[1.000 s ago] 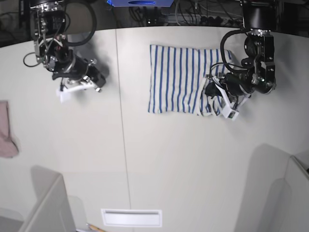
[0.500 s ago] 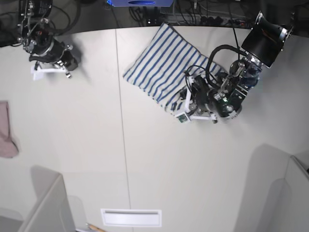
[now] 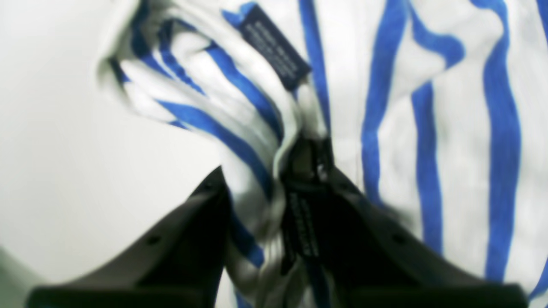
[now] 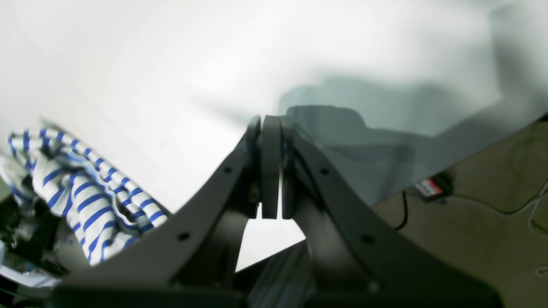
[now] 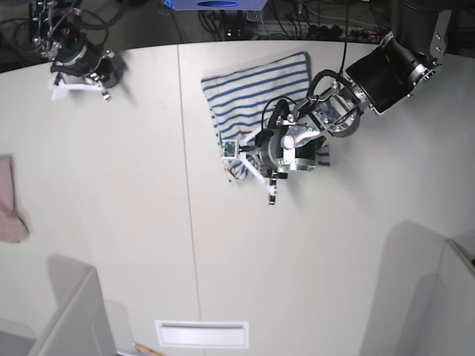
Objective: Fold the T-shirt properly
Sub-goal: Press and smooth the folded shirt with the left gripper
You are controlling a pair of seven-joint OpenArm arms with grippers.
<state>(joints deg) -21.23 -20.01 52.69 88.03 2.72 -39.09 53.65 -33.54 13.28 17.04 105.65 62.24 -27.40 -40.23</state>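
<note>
My left gripper is going to release the T-shirt on the white table's near middle (image 5: 246, 119), close to my base, next to the thin seam line.
The T-shirt (image 5: 260, 93), white with thin blue stripes, lies folded on the far middle of the white table (image 5: 111, 222). My left gripper (image 5: 239, 162) is at its near-left corner. In the left wrist view, this left gripper (image 3: 278, 192) is shut on a bunched fold of the T-shirt (image 3: 428, 85), with a dark label tag (image 3: 274, 47) just beyond the fingers. My right gripper (image 5: 74, 83) is at the table's far left corner, away from the shirt. The right wrist view shows that gripper (image 4: 269, 128) shut and empty, with the T-shirt (image 4: 85, 201) at lower left.
A small pinkish cloth (image 5: 9, 200) lies at the table's left edge. A recessed slot (image 5: 202, 334) sits near the front edge, between grey panels (image 5: 74, 311) at both front corners. Cables (image 5: 297, 30) run behind the table's far edge.
The left arm has swung leftward with the gripped corner, and the shirt has turned with it. The right arm has drawn back to the far left corner.
</note>
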